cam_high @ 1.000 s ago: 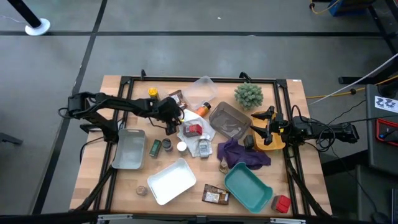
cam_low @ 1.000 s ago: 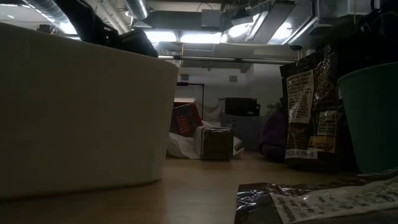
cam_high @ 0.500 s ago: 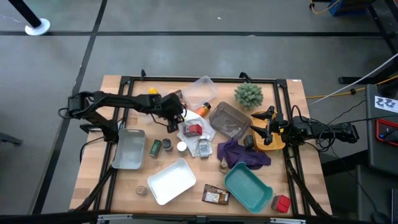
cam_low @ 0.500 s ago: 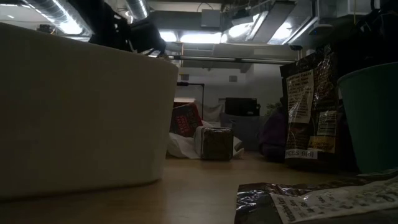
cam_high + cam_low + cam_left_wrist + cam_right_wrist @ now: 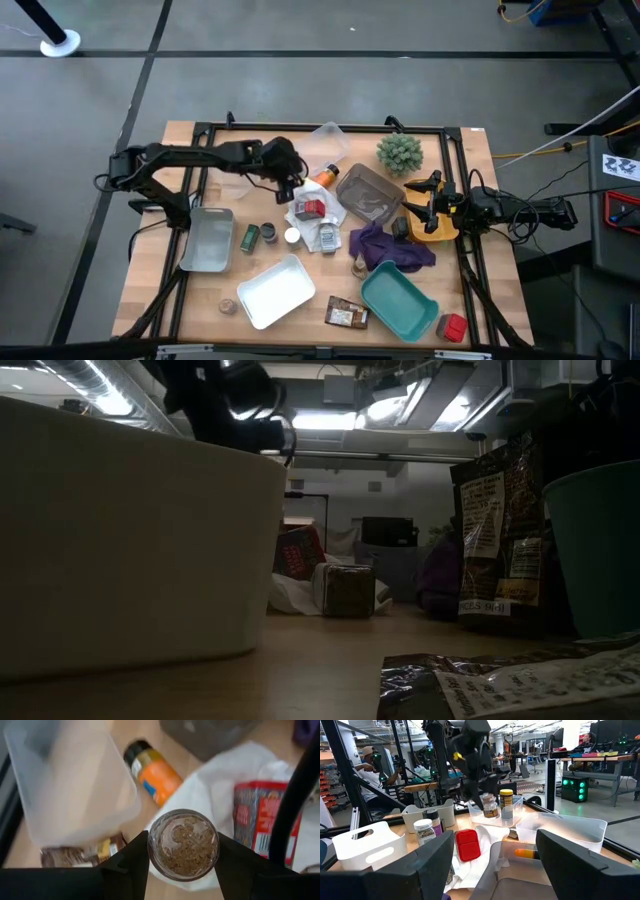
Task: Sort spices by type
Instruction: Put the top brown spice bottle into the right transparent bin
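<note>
The robot's left gripper should release the spice jar inside the clear tub (image 5: pixel 316 154) (image 5: pixel 80 801) next to the orange jar.
My left gripper (image 5: pixel 292 182) hangs above the table's far middle, shut on a small glass jar of brown spice (image 5: pixel 183 844). The jar also shows in the right wrist view (image 5: pixel 491 806). Below it lie an orange jar (image 5: pixel 325 177), on its side, and a red box (image 5: pixel 312 208) on a white cloth (image 5: pixel 330 215). Three little jars (image 5: pixel 268 234) stand left of the cloth. A brown packet (image 5: pixel 347 316) and a red box (image 5: pixel 453 327) lie near the front edge. My right gripper (image 5: pixel 415 207) waits open at the right. My left gripper pinches the jar's round wall (image 5: pixel 150 845) between its two fingers, one on each side. The fingers (image 5: pixel 125 870) come slanting down from the table's left. The jar hangs lifted clear of the table, one round end facing the wrist camera.
A clear tub (image 5: pixel 322 148) and a green spiky plant (image 5: pixel 400 152) stand at the far edge, a grey tray (image 5: pixel 367 195) beside them. A pale tray (image 5: pixel 207 240), a white tray (image 5: pixel 275 290) and a teal tray (image 5: pixel 400 300) sit nearer. A purple cloth (image 5: pixel 385 247) lies right of centre.
My left gripper has risen, drifting a little toward the far right, with the jar held between its fingers. The jar now hangs higher above the cloth and the orange jar.
</note>
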### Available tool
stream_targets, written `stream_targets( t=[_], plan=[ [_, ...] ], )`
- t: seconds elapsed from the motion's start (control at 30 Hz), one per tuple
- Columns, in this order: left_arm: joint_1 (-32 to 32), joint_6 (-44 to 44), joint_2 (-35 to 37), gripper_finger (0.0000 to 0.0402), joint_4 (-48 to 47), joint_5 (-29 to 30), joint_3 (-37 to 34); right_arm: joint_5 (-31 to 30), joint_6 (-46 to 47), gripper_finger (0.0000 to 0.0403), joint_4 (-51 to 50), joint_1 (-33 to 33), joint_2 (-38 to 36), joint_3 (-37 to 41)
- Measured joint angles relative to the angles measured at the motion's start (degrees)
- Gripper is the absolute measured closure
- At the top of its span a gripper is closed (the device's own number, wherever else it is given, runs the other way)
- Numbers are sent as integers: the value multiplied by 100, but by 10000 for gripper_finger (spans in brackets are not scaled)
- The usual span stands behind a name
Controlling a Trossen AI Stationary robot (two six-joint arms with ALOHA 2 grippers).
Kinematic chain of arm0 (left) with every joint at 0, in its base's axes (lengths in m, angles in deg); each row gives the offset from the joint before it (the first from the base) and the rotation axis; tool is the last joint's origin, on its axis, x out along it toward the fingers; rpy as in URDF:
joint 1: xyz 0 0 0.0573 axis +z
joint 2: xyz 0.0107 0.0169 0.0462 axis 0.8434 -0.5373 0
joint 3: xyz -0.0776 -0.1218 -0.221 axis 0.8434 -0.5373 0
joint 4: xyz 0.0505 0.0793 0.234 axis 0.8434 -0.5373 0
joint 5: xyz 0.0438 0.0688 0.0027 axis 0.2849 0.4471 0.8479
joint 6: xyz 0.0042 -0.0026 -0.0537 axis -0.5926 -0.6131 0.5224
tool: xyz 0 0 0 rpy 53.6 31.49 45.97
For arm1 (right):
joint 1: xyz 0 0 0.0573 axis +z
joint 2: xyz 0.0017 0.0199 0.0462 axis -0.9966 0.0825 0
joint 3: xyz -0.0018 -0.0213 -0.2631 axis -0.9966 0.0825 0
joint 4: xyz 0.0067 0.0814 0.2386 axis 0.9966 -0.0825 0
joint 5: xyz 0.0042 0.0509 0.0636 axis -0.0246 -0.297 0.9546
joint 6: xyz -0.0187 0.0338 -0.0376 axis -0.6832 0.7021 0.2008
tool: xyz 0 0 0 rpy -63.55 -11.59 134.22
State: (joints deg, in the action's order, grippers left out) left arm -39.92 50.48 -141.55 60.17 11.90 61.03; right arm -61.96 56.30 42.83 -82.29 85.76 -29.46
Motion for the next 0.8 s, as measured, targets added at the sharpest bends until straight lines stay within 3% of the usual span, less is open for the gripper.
stream_targets(
  t=[0.2,0.6,0.8],
  plan=[
    [312,5,2,235,339,4,206,1,-1,120,0,-1,0,0],
    [1084,39,-598,235,2388,-299,235,0,-1,120,0,-1,0,0],
    [1345,214,-1363,235,2098,-319,656,1,-2,120,-22,-1,0,0]
  ],
)
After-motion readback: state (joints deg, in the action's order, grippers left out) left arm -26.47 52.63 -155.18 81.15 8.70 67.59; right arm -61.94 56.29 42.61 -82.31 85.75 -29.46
